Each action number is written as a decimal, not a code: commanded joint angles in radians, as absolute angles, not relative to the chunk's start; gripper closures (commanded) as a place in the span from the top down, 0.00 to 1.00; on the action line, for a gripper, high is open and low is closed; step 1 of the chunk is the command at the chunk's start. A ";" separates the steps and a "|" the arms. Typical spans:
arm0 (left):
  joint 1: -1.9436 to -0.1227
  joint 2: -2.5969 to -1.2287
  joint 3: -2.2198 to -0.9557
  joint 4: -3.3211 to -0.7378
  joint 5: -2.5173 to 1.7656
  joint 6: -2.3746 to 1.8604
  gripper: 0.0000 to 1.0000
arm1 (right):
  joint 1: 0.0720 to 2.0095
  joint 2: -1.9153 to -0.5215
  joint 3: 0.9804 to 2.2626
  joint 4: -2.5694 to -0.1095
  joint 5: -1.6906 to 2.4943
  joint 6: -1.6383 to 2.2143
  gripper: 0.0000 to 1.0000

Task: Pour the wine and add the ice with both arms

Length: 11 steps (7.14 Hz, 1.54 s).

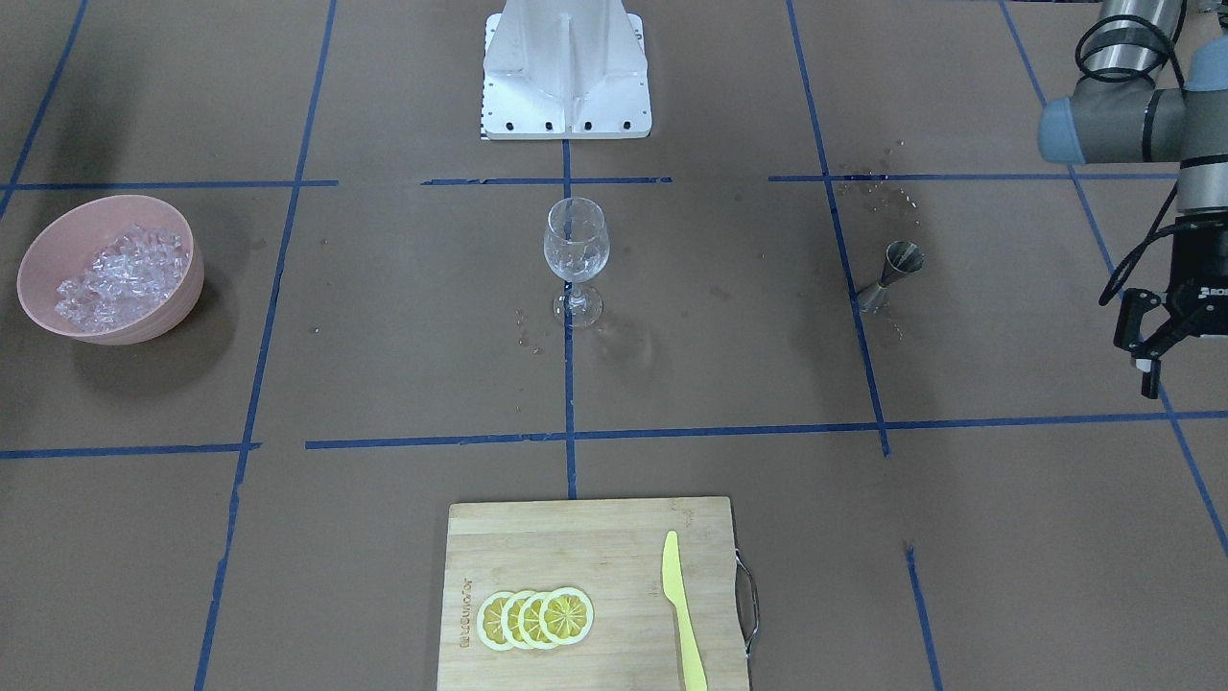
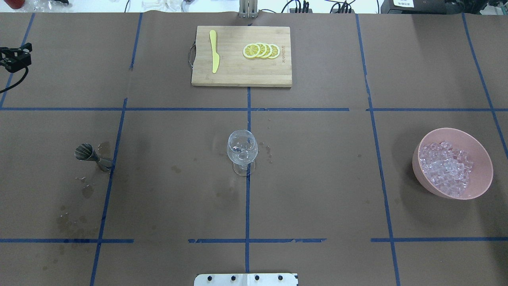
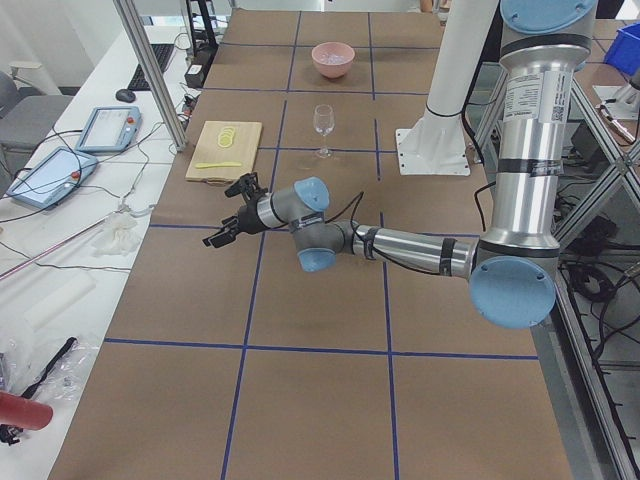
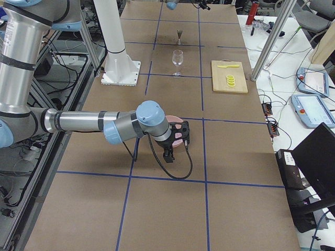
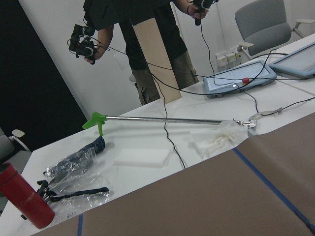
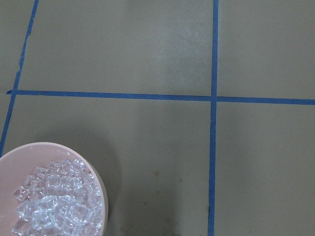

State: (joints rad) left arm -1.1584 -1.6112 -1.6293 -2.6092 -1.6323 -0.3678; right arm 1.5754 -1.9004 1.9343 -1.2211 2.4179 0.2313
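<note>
My right gripper reaches into the pink bowl next and closes on an ice cube in the middle of the ice (image 1: 122, 260) (image 6: 46, 209).
A clear stemmed wine glass (image 1: 576, 245) (image 2: 242, 149) stands upright at the table's centre, on the blue tape line. The ice (image 1: 120, 274) (image 2: 446, 167) (image 6: 54, 201) fills a pink bowl (image 1: 187, 288) (image 2: 452, 129) on the robot's right side. No wine shows in any view. A steel jigger (image 1: 892, 274) (image 2: 91, 157) stands on the robot's left side. My left gripper (image 1: 1140, 360) (image 2: 18, 55) (image 3: 225, 212) hangs open and empty, far from the jigger at the table's edge. My right gripper (image 4: 175, 144) hovers by the bowl; I cannot tell its state.
A wooden cutting board (image 2: 238, 75) at the far side carries lemon slices (image 2: 262, 51) and a yellow knife (image 2: 214, 55). The white pedestal (image 1: 566, 67) stands behind the glass. Wet spots (image 2: 71, 222) mark the paper near the jigger. A person (image 5: 147, 44) stands beyond the side table.
</note>
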 commanded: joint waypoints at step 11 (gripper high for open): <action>-1.591 -1.324 -1.779 -1.677 -2.448 -0.048 1.00 | 1.382 -1.887 2.086 -1.226 2.360 0.239 1.00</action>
